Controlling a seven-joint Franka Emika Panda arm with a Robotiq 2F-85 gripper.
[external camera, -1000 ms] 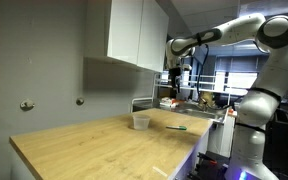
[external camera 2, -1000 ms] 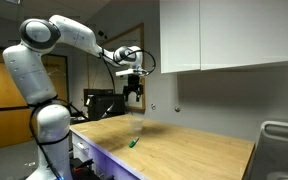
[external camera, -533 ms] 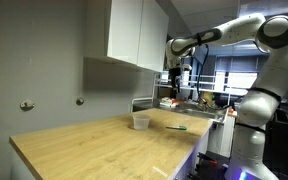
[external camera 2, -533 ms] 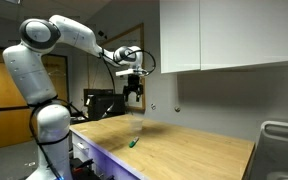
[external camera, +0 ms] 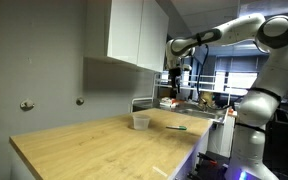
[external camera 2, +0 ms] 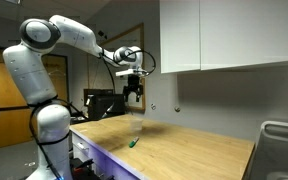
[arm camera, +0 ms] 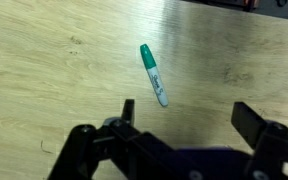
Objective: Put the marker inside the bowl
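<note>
The marker's white body (external camera: pixel 174 127) (arm camera: pixel 156 84), just below its green cap, is the next place that my gripper should go down to and close on.
The marker (arm camera: pixel 153 74) is a thin green pen with a white label, lying flat on the wooden counter; it also shows in both exterior views (external camera: pixel 177 127) (external camera 2: pixel 133 143). The bowl (external camera: pixel 141 121) is a small translucent whitish cup standing on the counter a short way from the marker, faint in an exterior view (external camera 2: pixel 136 122). It is out of the wrist view. My gripper (arm camera: pixel 189 115) is open and empty, high above the counter (external camera: pixel 177 78) (external camera 2: pixel 132 91), over the marker.
The wooden counter (external camera: pixel 104 145) runs under white wall cabinets (external camera: pixel 134 35). A sink (external camera 2: pixel 282 150) sits at one end of the counter. Cluttered desks and windows lie beyond the counter's far end (external camera: pixel 199 95).
</note>
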